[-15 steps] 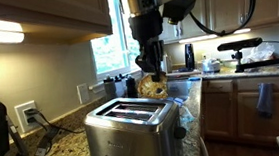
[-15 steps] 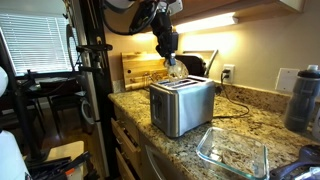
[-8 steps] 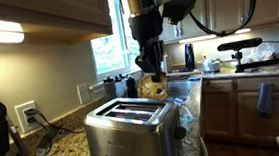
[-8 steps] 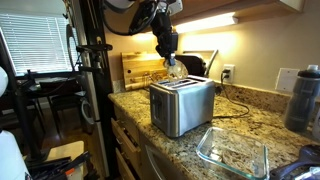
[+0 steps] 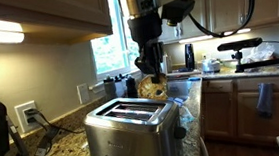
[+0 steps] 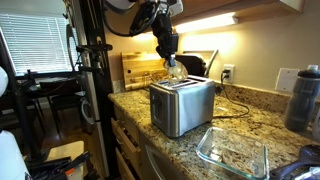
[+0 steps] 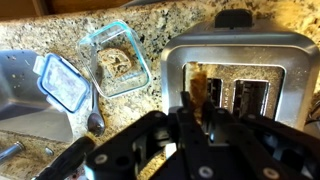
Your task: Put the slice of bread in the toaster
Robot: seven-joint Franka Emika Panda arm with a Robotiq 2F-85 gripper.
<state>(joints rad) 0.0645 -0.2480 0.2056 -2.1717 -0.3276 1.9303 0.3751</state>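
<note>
My gripper needs to let go of the slice of bread in the toaster slot nearer the clear glass container (image 5: pixel 136 102) (image 7: pixel 207 93).
My gripper (image 5: pixel 151 69) hangs above the brushed-steel toaster (image 5: pixel 134 136) and is shut on the slice of bread (image 5: pixel 153 87), a small golden-brown piece dangling edge-down below the fingers. The other side shows the same: the gripper (image 6: pixel 171 62) holds the slice of bread (image 6: pixel 175 71) just over the toaster (image 6: pixel 181 104). In the wrist view the gripper (image 7: pixel 199 104) pinches the slice of bread (image 7: pixel 200 88) directly over one of the two long slots of the toaster (image 7: pixel 230 52). The slice's lower edge is above the slot.
A clear glass container (image 7: pixel 115 59) and a blue-rimmed lid (image 7: pixel 63 82) lie on the granite counter (image 7: pixel 150 30) beside the toaster. The glass container (image 6: pixel 232 153) sits near the counter's front. A bottle (image 6: pixel 303 98) stands at the right. A wooden board (image 6: pixel 145 68) leans behind.
</note>
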